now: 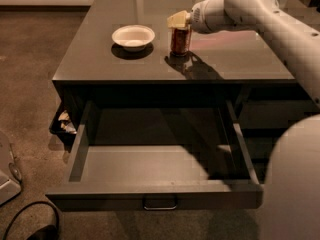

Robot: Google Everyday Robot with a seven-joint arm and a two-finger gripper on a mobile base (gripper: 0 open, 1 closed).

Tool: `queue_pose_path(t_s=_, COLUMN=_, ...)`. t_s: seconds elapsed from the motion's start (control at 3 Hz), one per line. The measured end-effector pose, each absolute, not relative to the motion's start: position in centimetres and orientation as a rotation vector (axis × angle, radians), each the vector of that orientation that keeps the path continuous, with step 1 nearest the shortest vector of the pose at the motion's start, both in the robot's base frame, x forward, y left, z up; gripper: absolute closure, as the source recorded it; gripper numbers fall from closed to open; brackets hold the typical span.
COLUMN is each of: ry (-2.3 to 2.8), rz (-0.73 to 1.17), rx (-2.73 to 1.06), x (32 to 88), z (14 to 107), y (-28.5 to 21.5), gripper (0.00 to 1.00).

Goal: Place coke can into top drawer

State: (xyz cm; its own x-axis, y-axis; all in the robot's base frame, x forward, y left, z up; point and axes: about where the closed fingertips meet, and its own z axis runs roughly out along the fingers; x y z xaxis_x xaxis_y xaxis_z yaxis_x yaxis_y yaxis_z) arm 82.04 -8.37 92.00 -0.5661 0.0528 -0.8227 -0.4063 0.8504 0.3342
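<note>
Next, I let go of the coke can with my gripper at the back of the top drawer's grey bottom [181,145], roughly behind the handle of the drawer.
The coke can [180,41], red with a silver top, stands upright on the dark counter, to the right of the white bowl. My gripper [179,21] comes in from the right and sits over the can's top, its yellowish fingers [175,20] closed on the rim. I cannot tell whether the can rests on the counter or hangs just above it. The top drawer [150,195] is pulled wide open below the counter's front edge. Its grey floor is bare and a small metal handle [160,203] sits at front centre.
A white bowl [133,36] stands on the counter [100,59] left of the can. My white arm [280,24] spans the upper right and my body [295,184] fills the lower right beside the drawer. A cable [30,224] and a grey object [7,174] lie on the floor at left.
</note>
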Motion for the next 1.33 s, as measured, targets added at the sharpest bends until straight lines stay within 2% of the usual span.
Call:
queue_pose_path(t_s=0.67, ry=2.009, rz=0.659, rx=-0.343, x=71.1, z=94.6, y=-13.3, gripper=1.0)
queue_pose_path(t_s=1.0, ry=1.985, rz=0.768, rx=-0.429, x=66.5, z=93.8, y=-14.1, gripper=1.0)
queue_pose_path(t_s=1.33, ry=1.986, rz=0.861, rx=-0.591, x=62.9, z=91.0, y=-12.7, gripper=1.0)
